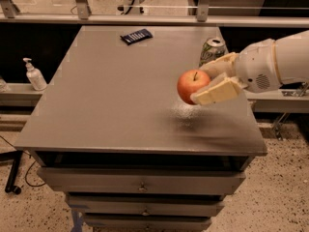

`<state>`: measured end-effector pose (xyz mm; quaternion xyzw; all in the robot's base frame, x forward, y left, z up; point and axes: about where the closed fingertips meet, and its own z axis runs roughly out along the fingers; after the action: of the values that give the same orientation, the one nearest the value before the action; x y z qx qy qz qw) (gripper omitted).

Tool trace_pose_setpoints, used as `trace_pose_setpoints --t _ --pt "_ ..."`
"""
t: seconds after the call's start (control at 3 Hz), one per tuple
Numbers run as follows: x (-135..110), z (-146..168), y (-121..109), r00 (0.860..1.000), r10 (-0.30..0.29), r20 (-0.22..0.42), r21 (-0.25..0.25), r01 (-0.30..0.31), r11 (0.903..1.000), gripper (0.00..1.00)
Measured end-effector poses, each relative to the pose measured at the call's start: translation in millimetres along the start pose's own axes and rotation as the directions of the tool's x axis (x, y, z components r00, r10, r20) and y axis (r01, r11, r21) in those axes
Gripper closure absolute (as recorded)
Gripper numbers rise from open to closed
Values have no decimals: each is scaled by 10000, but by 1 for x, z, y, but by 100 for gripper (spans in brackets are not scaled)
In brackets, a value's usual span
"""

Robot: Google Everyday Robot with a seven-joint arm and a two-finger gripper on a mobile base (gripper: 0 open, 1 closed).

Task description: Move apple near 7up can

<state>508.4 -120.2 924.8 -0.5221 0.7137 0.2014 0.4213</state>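
I should release the apple on the grey tabletop (225, 78), between the 7up can and the table's side edge.
The red-orange apple (191, 85) with a short dark stem is held above the grey tabletop (111, 95), its shadow on the surface below. My gripper (205, 83) reaches in from the right and is shut on the apple, one cream finger behind it and one (216, 92) in front. The 7up can (212, 51), silver-topped with white and green sides, stands upright just behind and right of the apple, partly hidden by the gripper.
A dark blue flat packet (136, 36) lies at the back of the table. A hand-sanitiser pump bottle (34, 75) stands on a ledge to the left. Drawers (140, 185) sit below the tabletop. A metal rail (145, 19) runs behind.
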Motion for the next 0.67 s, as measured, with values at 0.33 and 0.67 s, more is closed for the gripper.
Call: trace_pose_setpoints --t 0.33,0.67 --pt "4 -1 5 9998 114 -159 119 -112 9999 100" --pt "26 -14 -18 9971 727 225 934 -745 9928 100"
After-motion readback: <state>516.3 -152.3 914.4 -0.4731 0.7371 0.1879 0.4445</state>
